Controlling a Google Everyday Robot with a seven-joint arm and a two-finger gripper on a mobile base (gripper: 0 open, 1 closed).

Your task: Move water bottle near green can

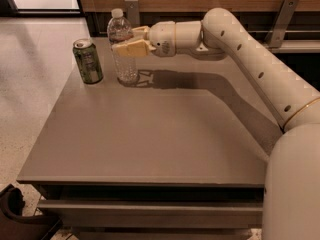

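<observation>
I need to use my gripper to set the water bottle down upright and let go of it on the grey table (122, 85), next to the green can.
The water bottle (121, 34), clear ribbed plastic with a white cap, is upright at the far left of the table, its base at or just above the surface. My gripper (125, 40) reaches in from the right and is shut on the bottle's middle, with one tan finger (129, 48) in front and the other behind. The green can (88, 61), olive with a silver top, stands upright on the table a short way left of the bottle, apart from it.
The grey table (150, 134) has its left edge just beyond the can and its front edge near me. A wooden wall with metal brackets (281, 14) runs behind it. My white arm (260, 69) spans the right side above the table. A dark object (20, 219) sits on the floor at lower left.
</observation>
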